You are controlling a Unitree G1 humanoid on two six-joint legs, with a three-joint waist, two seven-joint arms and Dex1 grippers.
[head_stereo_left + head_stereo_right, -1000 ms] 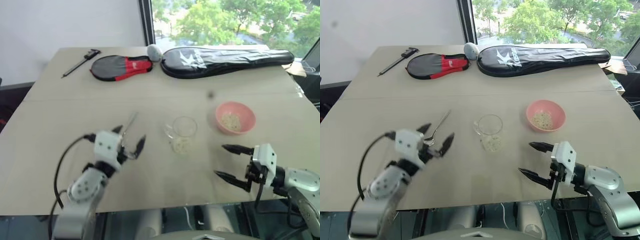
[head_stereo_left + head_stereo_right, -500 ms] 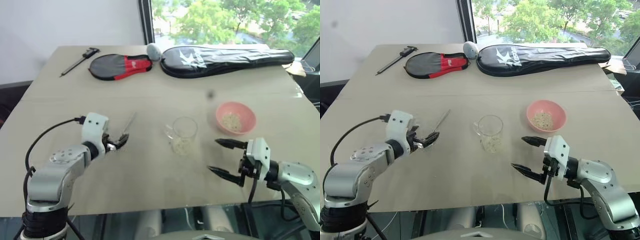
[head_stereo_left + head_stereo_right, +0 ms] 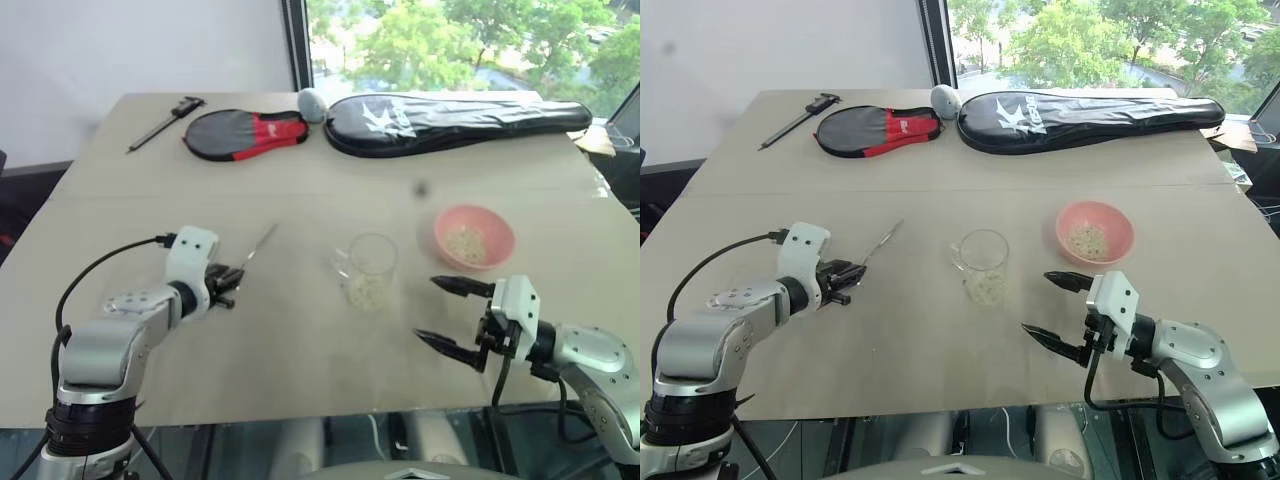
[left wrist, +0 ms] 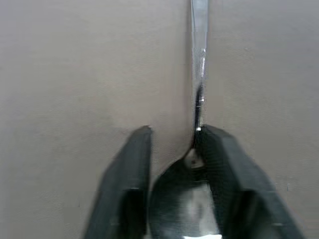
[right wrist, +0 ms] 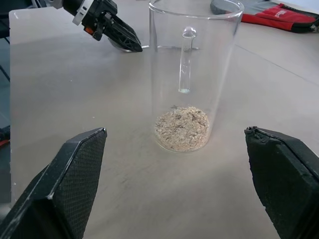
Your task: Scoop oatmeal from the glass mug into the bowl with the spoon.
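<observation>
The spoon will pass from my left gripper to my right gripper in the air [image 3: 338, 178] between the glass mug and the racket bag.
The spoon [image 3: 258, 245] lies flat on the table left of centre, its handle pointing away toward the far side. My left gripper [image 3: 230, 280] is down at its near end, and in the left wrist view the two fingers [image 4: 219, 164] stand either side of the spoon's neck, not yet [image 4: 182, 199] shut on it. The glass mug [image 3: 368, 268] stands upright mid-table with oatmeal [image 5: 182, 127] in its bottom. To the mug's right and a little farther away is the pink bowl [image 3: 474, 237], with some oat flakes in it. My right gripper [image 3: 1037, 302] hovers open, near and right of the mug, empty.
Along the far edge lie a black-and-red racket cover [image 3: 245, 132], a long black racket bag [image 3: 455, 112], a grey ball-like object [image 3: 311, 101] and a black caliper [image 3: 165, 120]. The table's front edge runs just under both arms.
My left gripper came down from a raised, wide-open pose to the spoon's near end and began closing on its neck. The right gripper and the mug stayed put.
</observation>
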